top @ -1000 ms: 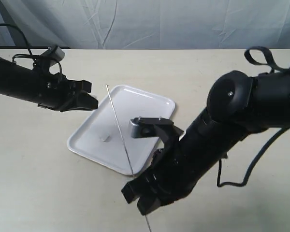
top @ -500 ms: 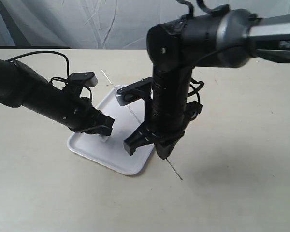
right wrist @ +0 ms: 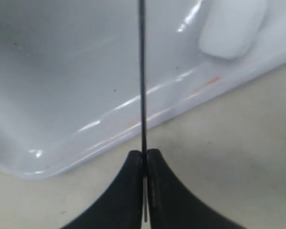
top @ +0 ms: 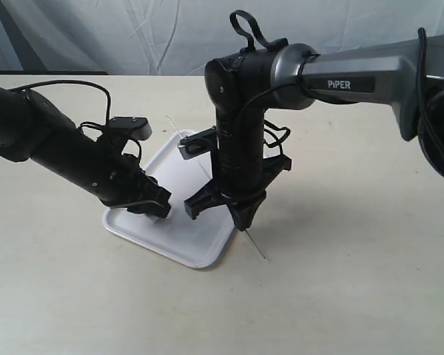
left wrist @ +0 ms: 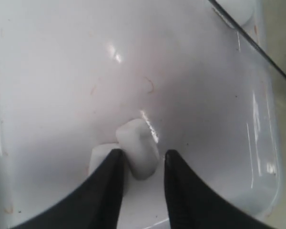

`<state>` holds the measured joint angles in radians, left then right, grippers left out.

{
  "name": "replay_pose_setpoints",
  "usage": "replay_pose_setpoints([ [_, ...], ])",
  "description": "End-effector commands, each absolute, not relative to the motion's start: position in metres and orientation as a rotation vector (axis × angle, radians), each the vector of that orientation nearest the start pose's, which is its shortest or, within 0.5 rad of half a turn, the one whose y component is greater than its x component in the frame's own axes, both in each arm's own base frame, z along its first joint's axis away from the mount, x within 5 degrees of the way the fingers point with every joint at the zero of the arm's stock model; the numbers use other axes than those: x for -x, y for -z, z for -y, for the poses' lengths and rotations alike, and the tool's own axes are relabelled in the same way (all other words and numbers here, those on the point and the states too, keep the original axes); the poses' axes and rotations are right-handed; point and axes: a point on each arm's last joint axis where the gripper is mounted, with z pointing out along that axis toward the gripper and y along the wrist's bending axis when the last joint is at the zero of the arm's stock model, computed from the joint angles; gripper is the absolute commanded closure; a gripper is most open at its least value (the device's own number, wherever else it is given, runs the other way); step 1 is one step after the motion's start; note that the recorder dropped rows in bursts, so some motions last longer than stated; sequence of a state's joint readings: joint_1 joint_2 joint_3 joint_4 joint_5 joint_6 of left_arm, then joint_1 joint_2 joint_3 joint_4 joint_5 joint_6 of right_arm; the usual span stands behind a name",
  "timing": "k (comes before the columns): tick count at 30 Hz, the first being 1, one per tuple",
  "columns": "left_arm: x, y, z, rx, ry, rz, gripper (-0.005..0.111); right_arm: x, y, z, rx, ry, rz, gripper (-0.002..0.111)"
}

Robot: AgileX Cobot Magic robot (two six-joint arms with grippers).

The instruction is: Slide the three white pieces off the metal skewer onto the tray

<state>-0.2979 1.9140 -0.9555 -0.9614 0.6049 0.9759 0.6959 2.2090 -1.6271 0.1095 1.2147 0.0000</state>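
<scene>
The metal skewer will be put down by my right gripper across the white tray (top: pixel 205 208) (right wrist: pixel 137 40), between the white piece by the tray's rim and the others.
The white tray (top: pixel 185 244) lies on the table between both arms. My left gripper (top: pixel 154 205) is low over the tray, open. In the left wrist view its fingers (left wrist: pixel 107 186) stand either side of one white piece (left wrist: pixel 139 148), the left one touching it. A second white piece (left wrist: pixel 101 153) lies just behind that finger. A third white piece (right wrist: pixel 231 28) rests near the tray rim (right wrist: pixel 133 119). My right gripper (right wrist: pixel 144 155) is shut on the thin metal skewer (right wrist: pixel 141 71). The skewer (top: pixel 256 245) slants bare over the tray, past its edge.
The right arm (top: pixel 240 133) stands upright over the tray's right side. The left arm (top: pixel 59 151) reaches in low from the left. A pale tabletop (top: pixel 355 281) surrounds the tray, and a grey cloth backdrop (top: pixel 170 37) hangs behind.
The left gripper came from beside the tray down onto it, around a white piece. The right arm swung from low at the front to upright, carrying the skewer.
</scene>
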Motion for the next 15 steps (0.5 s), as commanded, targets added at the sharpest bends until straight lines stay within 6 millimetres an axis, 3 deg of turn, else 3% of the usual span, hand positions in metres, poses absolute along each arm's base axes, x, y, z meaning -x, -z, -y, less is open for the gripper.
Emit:
replay_pose_setpoints([
  [1,-0.309,-0.126,0.144,-0.728,0.768,-2.702,0.076,-0.316,-0.141,-0.275,1.053,-0.113,-3.133,0.109],
  [10,-0.313,-0.169,0.146,-0.763,0.761,-2.583,0.076,-0.314,-0.141,-0.278,1.061,-0.18,-3.14,0.109],
  [15,-0.312,-0.174,0.143,-0.765,0.729,-2.587,0.076,-0.312,-0.142,-0.282,1.061,-0.259,-3.149,0.109],
])
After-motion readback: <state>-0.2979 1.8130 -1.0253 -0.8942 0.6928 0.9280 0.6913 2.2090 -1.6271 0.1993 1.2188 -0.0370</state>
